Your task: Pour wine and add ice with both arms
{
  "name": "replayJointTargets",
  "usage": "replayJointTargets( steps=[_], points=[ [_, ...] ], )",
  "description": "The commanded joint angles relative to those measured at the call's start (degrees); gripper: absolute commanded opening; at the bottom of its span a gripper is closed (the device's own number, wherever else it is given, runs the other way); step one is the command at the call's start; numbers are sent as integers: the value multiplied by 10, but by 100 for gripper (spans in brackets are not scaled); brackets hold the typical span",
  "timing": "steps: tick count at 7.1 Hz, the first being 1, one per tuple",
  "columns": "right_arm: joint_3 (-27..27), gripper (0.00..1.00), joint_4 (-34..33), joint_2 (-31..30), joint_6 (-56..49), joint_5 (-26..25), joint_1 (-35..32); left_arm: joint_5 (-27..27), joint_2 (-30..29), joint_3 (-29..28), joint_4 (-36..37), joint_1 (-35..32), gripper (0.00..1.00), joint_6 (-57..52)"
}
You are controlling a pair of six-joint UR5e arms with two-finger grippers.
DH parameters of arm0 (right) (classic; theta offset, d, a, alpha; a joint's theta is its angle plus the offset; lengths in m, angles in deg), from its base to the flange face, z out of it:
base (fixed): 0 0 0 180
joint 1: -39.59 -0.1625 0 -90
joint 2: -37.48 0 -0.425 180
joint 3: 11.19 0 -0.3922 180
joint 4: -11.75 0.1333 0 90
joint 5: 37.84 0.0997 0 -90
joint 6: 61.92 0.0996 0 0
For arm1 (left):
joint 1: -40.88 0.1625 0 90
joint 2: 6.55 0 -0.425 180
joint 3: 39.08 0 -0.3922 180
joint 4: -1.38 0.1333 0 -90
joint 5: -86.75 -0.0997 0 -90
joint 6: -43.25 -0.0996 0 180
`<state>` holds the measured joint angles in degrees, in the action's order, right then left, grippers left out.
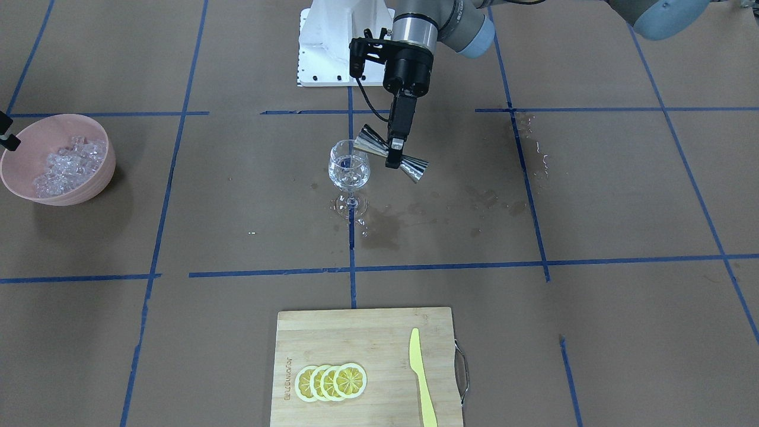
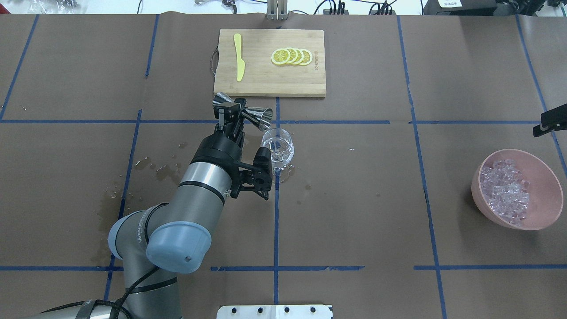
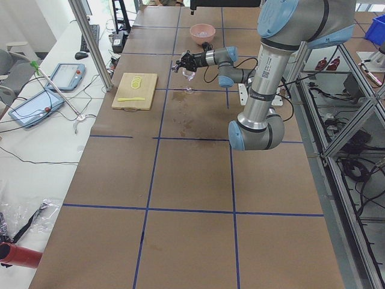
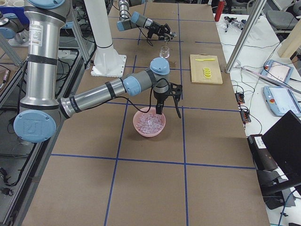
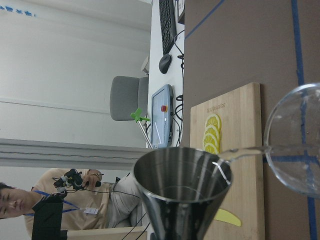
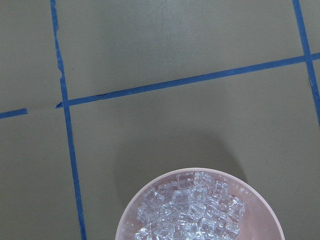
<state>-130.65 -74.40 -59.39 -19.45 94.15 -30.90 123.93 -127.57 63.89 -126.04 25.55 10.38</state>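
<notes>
I will dip my right gripper into the pink bowl and grab an ice cube in the middle of the ice heap (image 1: 69, 167) (image 6: 185, 226).
A clear wine glass (image 1: 349, 169) stands near the table's middle. My left gripper (image 1: 394, 155) is shut on the waist of a steel double-cone jigger (image 1: 415, 168), which it holds tilted with one cone's mouth over the glass rim. In the left wrist view the jigger (image 5: 182, 185) fills the foreground, and a thin clear thread runs from its lip to the glass (image 5: 297, 155). The ice (image 2: 505, 190) is heaped in a pink bowl (image 2: 545, 177) at my right. My right gripper (image 4: 160, 110) hangs just above the bowl's far rim; it is wide open.
A bamboo cutting board (image 2: 266, 82) at the far edge carries several lemon slices (image 2: 292, 56) and a yellow plastic knife (image 2: 239, 63). Wet patches (image 1: 385, 228) darken the brown paper around the glass. The white pedestal base (image 1: 323, 53) sits on my side of the glass.
</notes>
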Motion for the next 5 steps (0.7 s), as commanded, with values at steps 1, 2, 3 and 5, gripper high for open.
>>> replayJointTargets(
  steps=[1,2,3,5],
  points=[
    [-1,100,1,0,0,-1,0,-1,-1,0,-1,0,0,4],
    [-1,100,1,0,0,-1,0,0,-1,1,-7,2,0,20],
    [-2,100,1,1,0,-1,0,0,0,-1,-8,6,0,67],
    [-2,100,1,1,0,-1,0,1,0,-4,-31,7,0,138]
  ],
)
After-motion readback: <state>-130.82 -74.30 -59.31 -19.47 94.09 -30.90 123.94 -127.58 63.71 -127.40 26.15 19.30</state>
